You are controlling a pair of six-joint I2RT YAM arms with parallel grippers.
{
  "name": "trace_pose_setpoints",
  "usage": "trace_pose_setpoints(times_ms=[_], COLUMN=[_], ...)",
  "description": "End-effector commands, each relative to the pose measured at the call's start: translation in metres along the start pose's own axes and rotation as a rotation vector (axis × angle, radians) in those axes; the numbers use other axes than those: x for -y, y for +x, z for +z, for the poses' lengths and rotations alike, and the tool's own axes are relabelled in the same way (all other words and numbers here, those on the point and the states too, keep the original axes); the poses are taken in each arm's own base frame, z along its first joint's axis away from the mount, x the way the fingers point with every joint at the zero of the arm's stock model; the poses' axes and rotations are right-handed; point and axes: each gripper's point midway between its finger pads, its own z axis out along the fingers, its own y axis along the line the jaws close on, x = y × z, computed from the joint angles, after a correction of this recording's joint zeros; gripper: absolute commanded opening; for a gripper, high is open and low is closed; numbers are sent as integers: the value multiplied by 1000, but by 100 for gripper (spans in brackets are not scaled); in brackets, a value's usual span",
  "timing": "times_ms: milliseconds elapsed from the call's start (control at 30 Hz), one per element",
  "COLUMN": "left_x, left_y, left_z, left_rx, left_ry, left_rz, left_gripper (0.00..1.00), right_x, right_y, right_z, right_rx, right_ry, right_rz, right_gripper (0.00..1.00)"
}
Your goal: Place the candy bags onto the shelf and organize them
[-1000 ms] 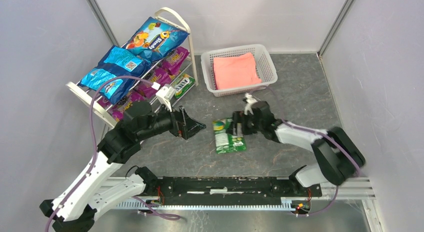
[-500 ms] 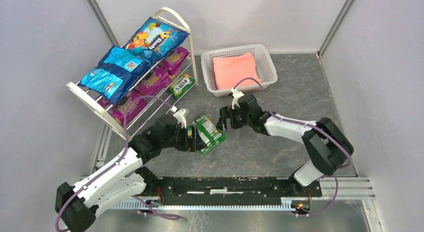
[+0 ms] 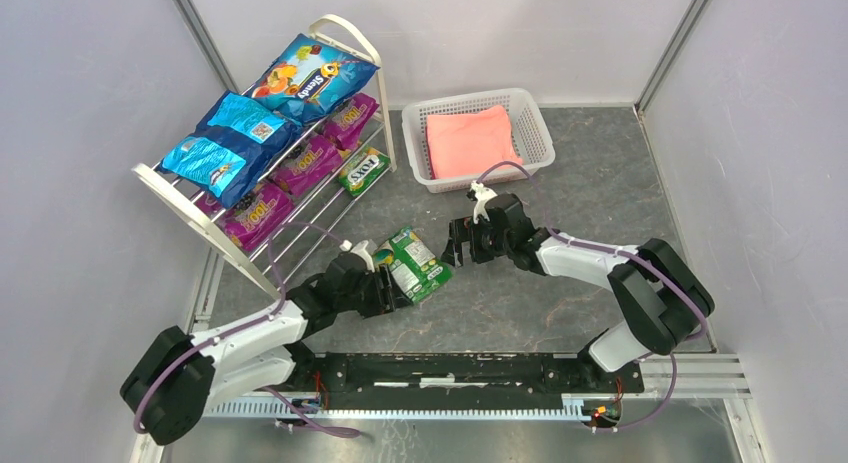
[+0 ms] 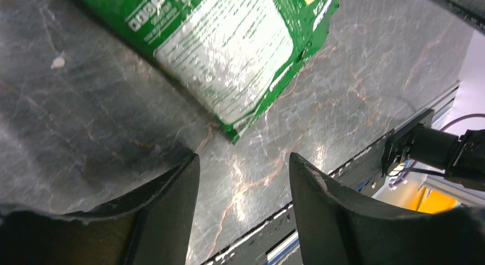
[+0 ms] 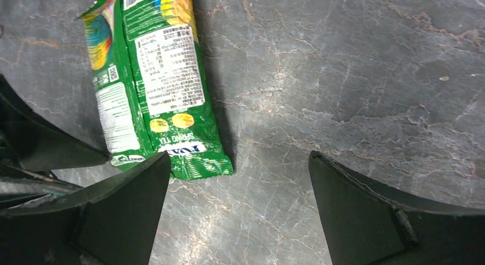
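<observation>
The green-and-white bag's near corner lies flat beyond my left fingertips, so next my left gripper pinches and lifts it before my right gripper takes the bag's end seam (image 5: 201, 169).
The shelf (image 3: 178, 209) stands at the back left. It holds two large blue bags (image 3: 232, 128), three purple bags (image 3: 305, 163) and one green-and-white bag (image 3: 362, 170). Another green-and-white bag (image 3: 415, 266) lies flat on the floor. My left gripper (image 3: 388, 287) is open and empty just left of it; the bag (image 4: 229, 42) lies beyond its fingertips (image 4: 243, 162). My right gripper (image 3: 460, 243) is open and empty just right of it; the bag (image 5: 157, 87) lies by its left finger (image 5: 131, 185). A third green-and-white bag does not show.
A white mesh basket (image 3: 415, 143) with a folded pink cloth (image 3: 470, 141) stands at the back centre, right behind my right wrist. Grey walls close in on both sides. The black base rail (image 3: 450, 368) runs along the near edge.
My left arm has come away from the shelf and down to the floor bag. The bag has slid left and turned. My right gripper has drawn back from it slightly.
</observation>
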Motion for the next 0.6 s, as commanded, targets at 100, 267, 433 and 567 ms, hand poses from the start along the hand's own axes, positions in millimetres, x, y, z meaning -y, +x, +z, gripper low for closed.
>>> trace_pose_setpoints(times_ms=[100,267,433,567], left_x=[7,10,22,35], left_y=[-24,-31,-39,-46], left_z=[16,18,17,15], left_rx=[118,145,161,166], left_ry=[36,42,73,115], left_rz=[-58,-67,-75,-81], left_gripper=[56,43,30,20], right_x=[-11,-8,-12,-21], right_y=[4,11,17,23], right_z=[3,0,-4,-4], right_rx=[16,12,15,22], right_ry=[-78,-72,-103,-162], right_rz=[23,21,53,109], right_gripper=[98,98,98,98])
